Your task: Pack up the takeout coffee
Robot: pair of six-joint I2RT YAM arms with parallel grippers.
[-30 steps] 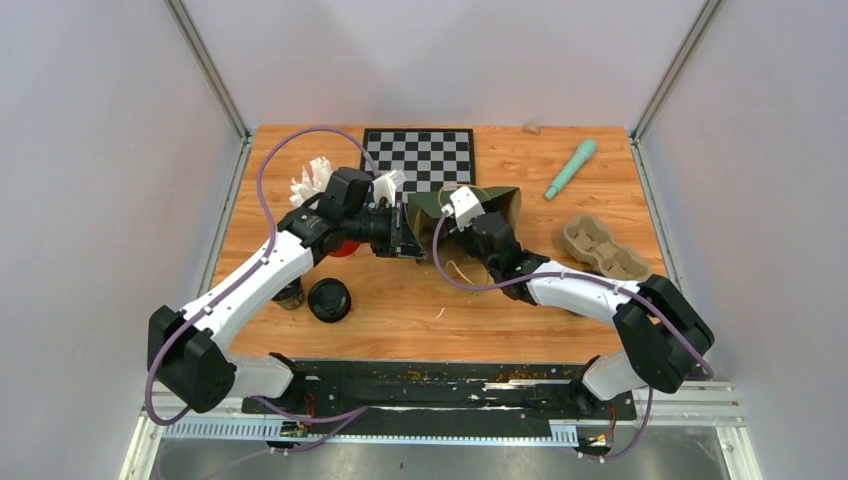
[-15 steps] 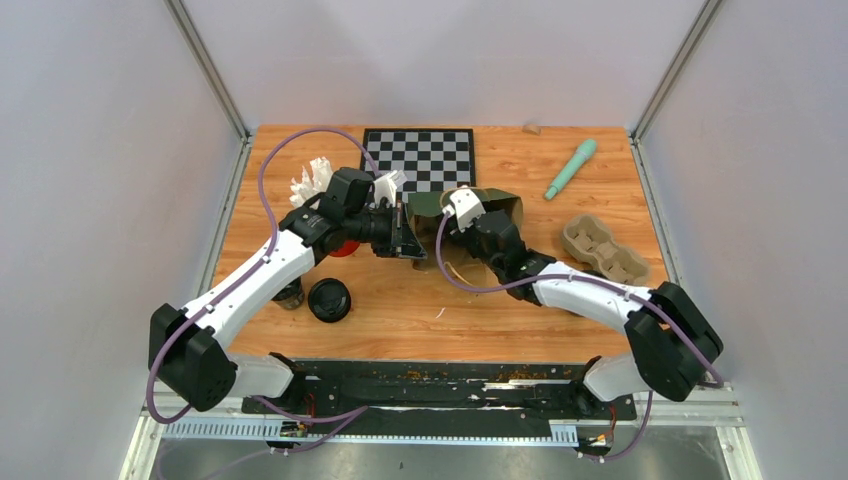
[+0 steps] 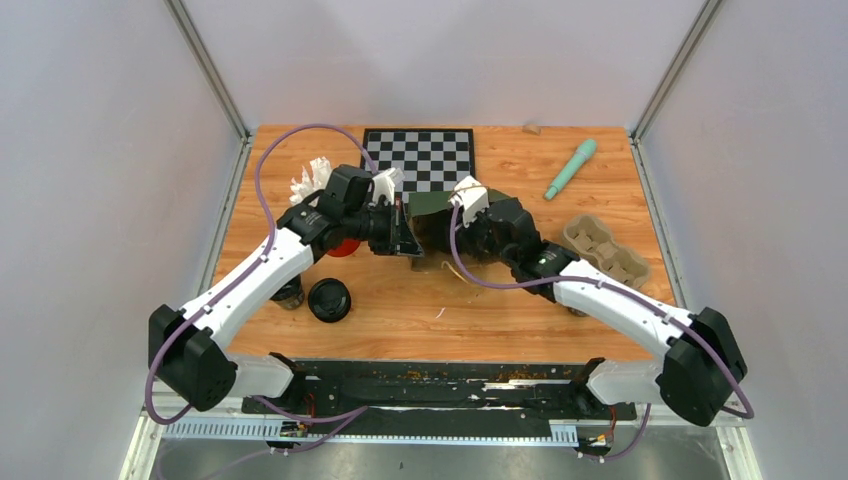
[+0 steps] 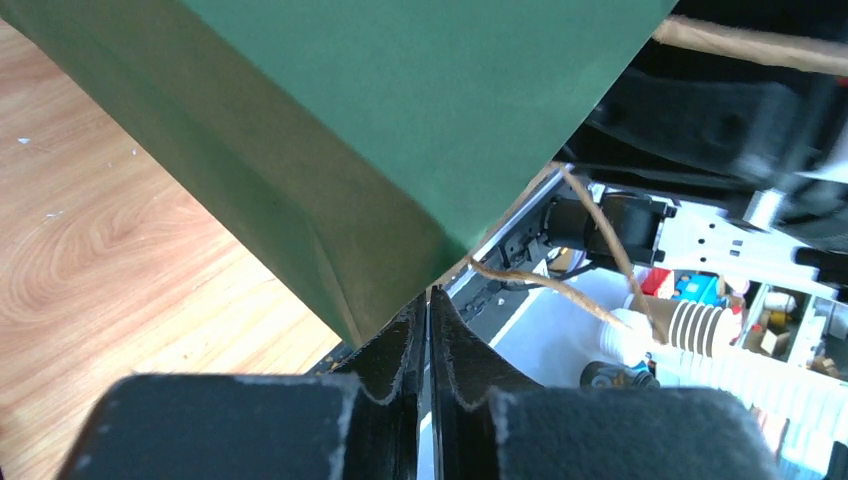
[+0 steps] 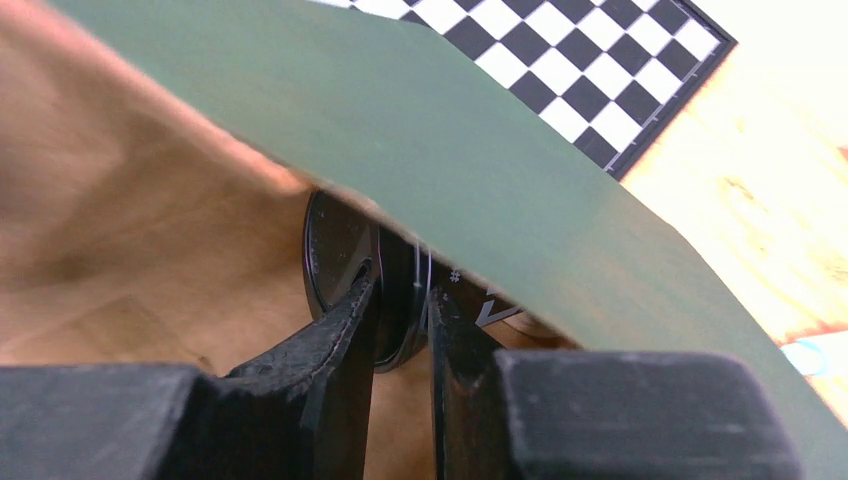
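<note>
My left gripper will open while the green bag is tipped over the coffee cup, let the bag stand upright and pinch its corner (image 4: 462, 256) before the cup comes out.
A green paper bag (image 3: 432, 204) lies on its side at mid table. My left gripper (image 3: 408, 236) is shut on the bag's edge, and the left wrist view shows the jaws (image 4: 430, 298) pinching the green paper (image 4: 400, 120). My right gripper (image 5: 400, 292) reaches inside the bag's brown interior (image 5: 140, 250) and is shut on the lid rim of a dark coffee cup (image 5: 340, 255). In the top view its fingers are hidden in the bag. A loose black coffee cup (image 3: 329, 299) lid lies near the left arm. A second coffee cup (image 3: 290, 294) is partly hidden under that arm.
A red cup of white wrapped straws (image 3: 314, 180) stands behind the left wrist. A checkerboard (image 3: 420, 157) lies at the back. A cardboard cup carrier (image 3: 605, 248) and a teal stick (image 3: 571, 167) lie to the right. The bag's twine handle (image 4: 600, 240) hangs loose.
My right arm has swung its elbow right and lifted the gripper with the cup. The left arm has held still.
</note>
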